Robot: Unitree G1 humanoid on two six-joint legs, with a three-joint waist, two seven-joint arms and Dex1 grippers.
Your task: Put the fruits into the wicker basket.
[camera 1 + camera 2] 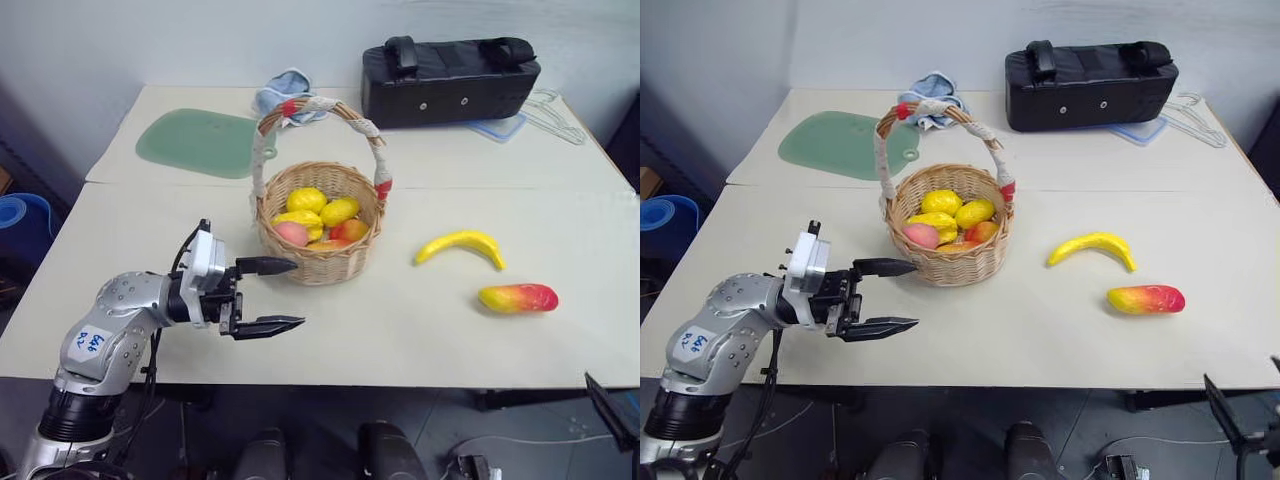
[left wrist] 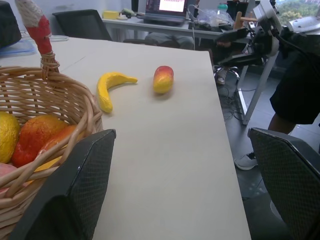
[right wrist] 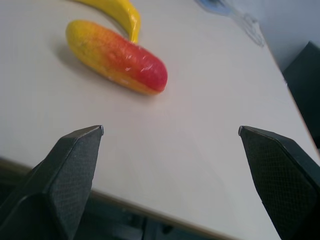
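Note:
The yellow banana is the next thing for my right gripper, which should move to it and close near the banana's end [image 1: 495, 250] [image 3: 133, 23] closest to the mango.
The wicker basket [image 1: 322, 268] stands mid-table with its cloth-wrapped handle upright; yellow lemons [image 1: 308, 200] and a pink peach [image 1: 291, 234] lie inside. Right of it on the table are the yellow banana [image 1: 461, 245] and the red-to-yellow mango [image 1: 518, 297]. My left gripper [image 1: 298, 293] hovers just left of the basket near the front edge, pointing toward it, open and empty. In the right wrist view my right gripper [image 3: 170, 130] is open wide with nothing between its fingers, raised near the table's front right corner, with the mango [image 3: 117, 57] and banana [image 3: 120, 12] ahead of it.
A black bag [image 1: 448, 78] sits at the back right beside clear hangers [image 1: 552, 115]. A green mat [image 1: 200, 143] and a blue cloth [image 1: 286, 92] lie at the back left. A rolled-up blue mat [image 1: 20, 225] stands off the table's left side.

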